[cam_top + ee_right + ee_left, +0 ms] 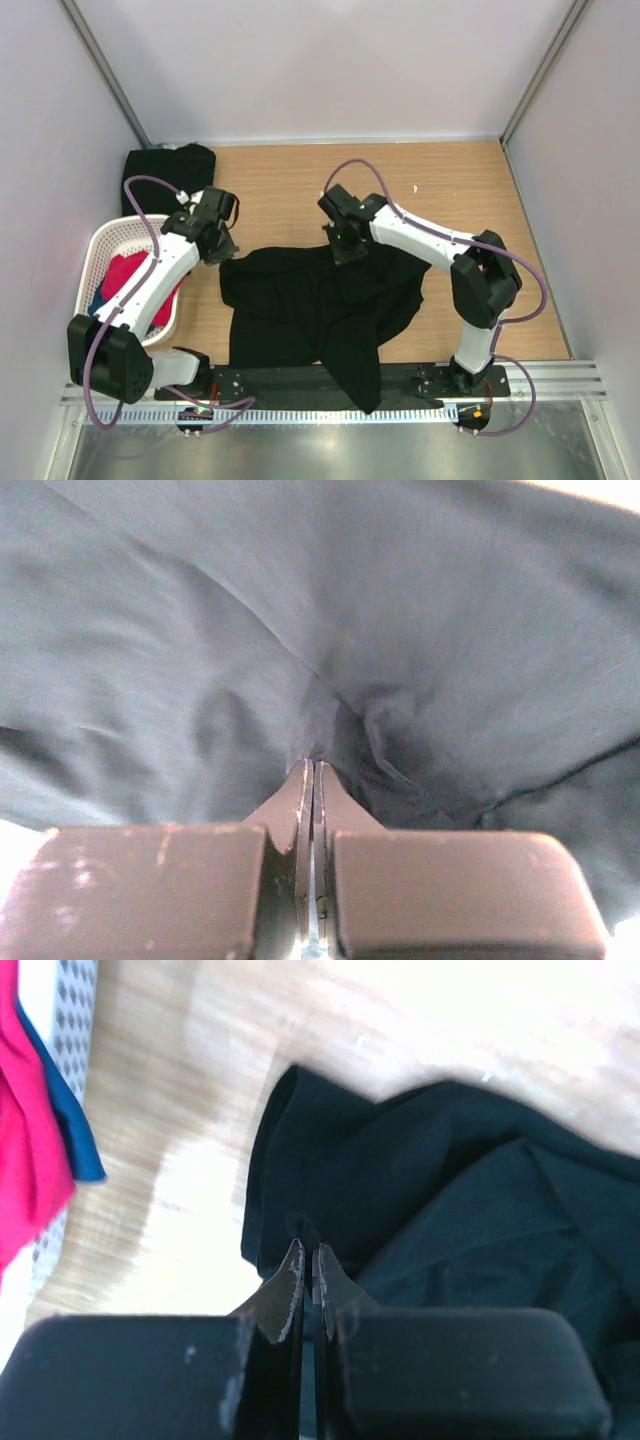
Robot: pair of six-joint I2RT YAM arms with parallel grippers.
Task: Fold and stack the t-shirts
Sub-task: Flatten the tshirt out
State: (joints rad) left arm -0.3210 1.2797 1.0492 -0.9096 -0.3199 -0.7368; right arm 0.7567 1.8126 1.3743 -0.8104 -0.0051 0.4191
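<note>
My right gripper pinches the t-shirt midway, crumpled cloth beyond, so it should take the t-shirt's near side (pixel 384 340) while my left gripper holds the t-shirt's corner.
A black t-shirt (pixel 310 300) lies crumpled in the middle of the wooden table, and one part of it hangs over the near edge. My left gripper (pixel 222 248) is at its upper left corner. In the left wrist view that gripper (pixel 308 1250) is shut on the edge of the t-shirt (pixel 450 1190). My right gripper (pixel 347 250) is at the shirt's far edge. The right wrist view shows it (pixel 314 765) shut, with the t-shirt (pixel 200 630) puckering into a pinch at its tips. A second black t-shirt (pixel 165 165) lies neatly folded at the back left corner.
A white mesh basket (pixel 100 245) stands at the left edge, close to my left arm. It holds a red-pink garment (pixel 125 275) and a blue one (pixel 70 1130). Grey walls close off the left, back and right sides. A metal rail runs along the near edge.
</note>
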